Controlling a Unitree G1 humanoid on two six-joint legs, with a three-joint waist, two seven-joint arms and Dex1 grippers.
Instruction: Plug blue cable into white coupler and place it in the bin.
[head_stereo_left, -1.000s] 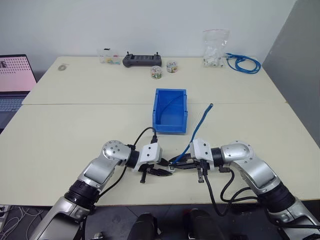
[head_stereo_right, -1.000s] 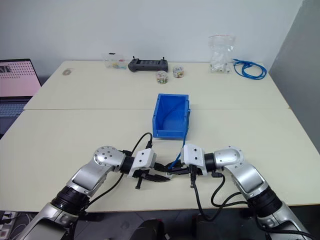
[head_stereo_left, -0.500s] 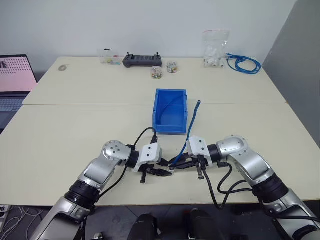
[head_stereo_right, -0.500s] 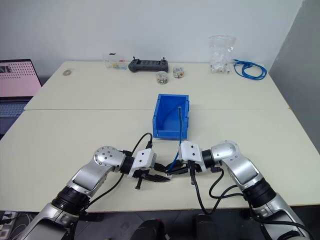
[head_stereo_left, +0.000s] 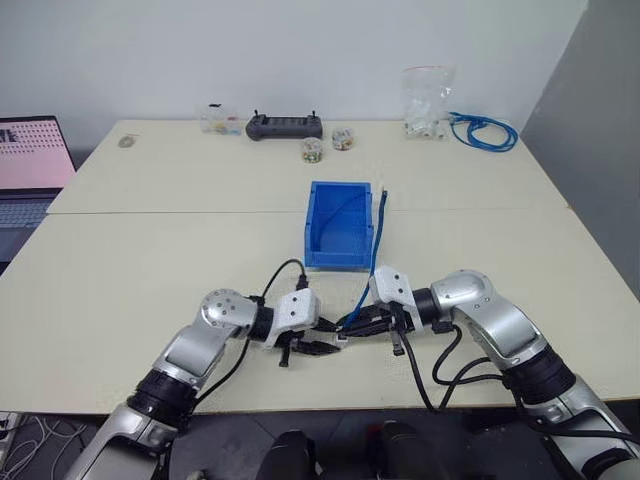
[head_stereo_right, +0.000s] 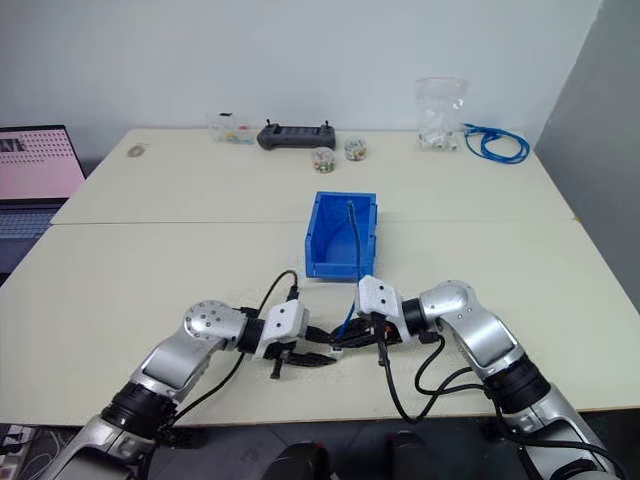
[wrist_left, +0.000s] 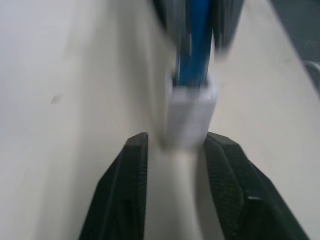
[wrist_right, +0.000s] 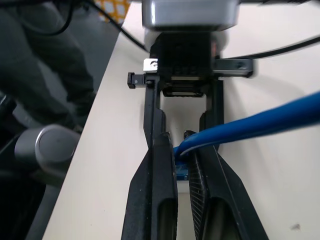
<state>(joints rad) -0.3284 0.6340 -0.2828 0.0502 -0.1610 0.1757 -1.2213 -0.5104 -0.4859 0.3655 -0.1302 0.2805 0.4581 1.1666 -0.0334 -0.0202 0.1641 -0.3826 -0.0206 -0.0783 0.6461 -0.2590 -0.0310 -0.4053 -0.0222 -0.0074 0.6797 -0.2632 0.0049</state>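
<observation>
Next, my right gripper releases the blue cable and the white coupler onto the blue bin's bottom near its lowered edge (head_stereo_left: 353, 236), letting both of them go there.
The white coupler (wrist_left: 190, 112) hangs just above the table with the blue cable (wrist_left: 197, 40) plugged into it. My left gripper (wrist_left: 175, 150) is open, and the coupler's end sits at its fingertips (wrist_left: 135, 160), loose between them. My right gripper (wrist_right: 182, 150) faces it and is shut on the blue cable (wrist_right: 260, 122) at its plug. From there the cable (head_stereo_left: 372, 260) rises steeply, its free end standing over the right wall of the blue bin (head_stereo_left: 318, 240). The bin sits just beyond both grippers, its lowered lip toward me.
Along the far table edge stand a black controller (head_stereo_left: 284, 125), two small jars (head_stereo_left: 312, 148), a small clear box (head_stereo_left: 212, 118), a clear bag of white parts (head_stereo_left: 425, 100) and a coiled blue cable bundle (head_stereo_left: 485, 130). A laptop (head_stereo_left: 25, 165) is at the far left.
My left gripper's fingers have spread off the coupler and drawn slightly left. The right wrist has tipped, swinging the cable's free end from the right to upright over the bin's right wall.
</observation>
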